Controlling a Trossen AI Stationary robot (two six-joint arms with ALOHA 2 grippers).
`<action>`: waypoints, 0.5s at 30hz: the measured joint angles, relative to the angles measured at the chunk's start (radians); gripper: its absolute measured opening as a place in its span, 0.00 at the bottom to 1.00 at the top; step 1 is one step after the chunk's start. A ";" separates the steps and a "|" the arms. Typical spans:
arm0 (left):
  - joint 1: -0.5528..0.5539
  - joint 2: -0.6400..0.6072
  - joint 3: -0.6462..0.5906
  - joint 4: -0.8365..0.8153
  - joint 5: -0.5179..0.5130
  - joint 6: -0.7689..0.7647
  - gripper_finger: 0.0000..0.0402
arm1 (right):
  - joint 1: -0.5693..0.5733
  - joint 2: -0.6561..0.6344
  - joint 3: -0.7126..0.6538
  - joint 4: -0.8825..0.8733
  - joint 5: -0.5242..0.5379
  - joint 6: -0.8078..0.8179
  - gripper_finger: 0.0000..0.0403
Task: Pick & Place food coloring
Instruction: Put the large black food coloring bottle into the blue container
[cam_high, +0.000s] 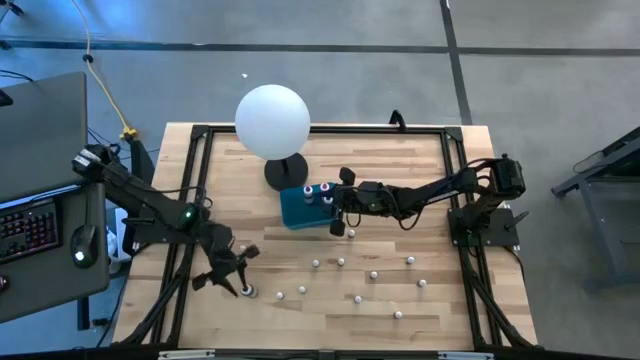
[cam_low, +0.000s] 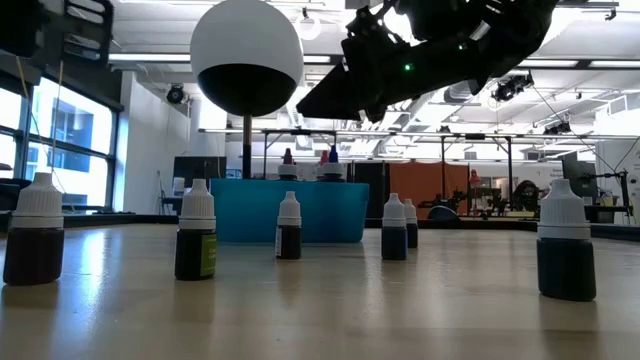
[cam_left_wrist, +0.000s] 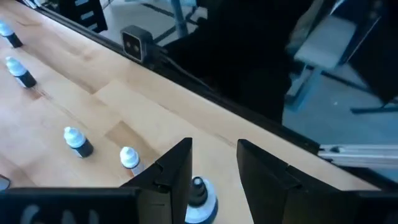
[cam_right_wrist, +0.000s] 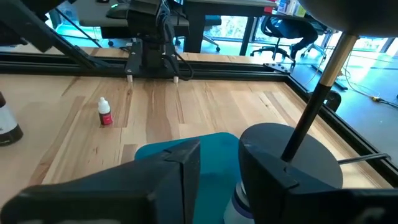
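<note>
The black-capped bottle is close to one finger of my slanting left gripper, so I should keep it open, aim the fingers more steeply down and then grip the bottle's cap (cam_left_wrist: 198, 191).
Several thumb-sized food coloring bottles (cam_high: 374, 274) stand upright, scattered over the wooden table; the low view shows them in a row (cam_low: 289, 227). Three more, with red and blue caps (cam_high: 316, 189), stand in the teal box (cam_high: 297, 210). My left gripper (cam_high: 240, 283) is open near the table's near-left part. Its fingers (cam_left_wrist: 177, 168) stand on either side of one black-capped bottle (cam_left_wrist: 199, 198); I cannot tell whether they touch it. My right gripper (cam_high: 338, 210) hangs open over the teal box (cam_right_wrist: 211, 155), with a whitish bottle (cam_right_wrist: 237, 205) partly hidden under one finger.
The large white ball lamp (cam_high: 272, 120) stands on its dark round base (cam_right_wrist: 280, 155) just behind the teal box, close to my right gripper. A black frame runs around the table's edges (cam_high: 300, 130). Bare wood lies between the scattered bottles. A desk with a keyboard (cam_high: 30, 225) sits left of the table.
</note>
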 joint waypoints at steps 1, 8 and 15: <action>-0.016 0.008 0.000 0.002 -0.025 0.000 0.31 | 0.000 0.000 0.000 0.000 0.000 0.000 0.25; -0.073 0.050 0.000 0.008 -0.243 -0.043 0.32 | 0.000 0.000 0.000 0.000 0.000 0.016 0.22; -0.071 0.116 0.002 0.018 -0.234 -0.100 0.32 | 0.000 0.000 0.000 0.000 0.000 0.030 0.22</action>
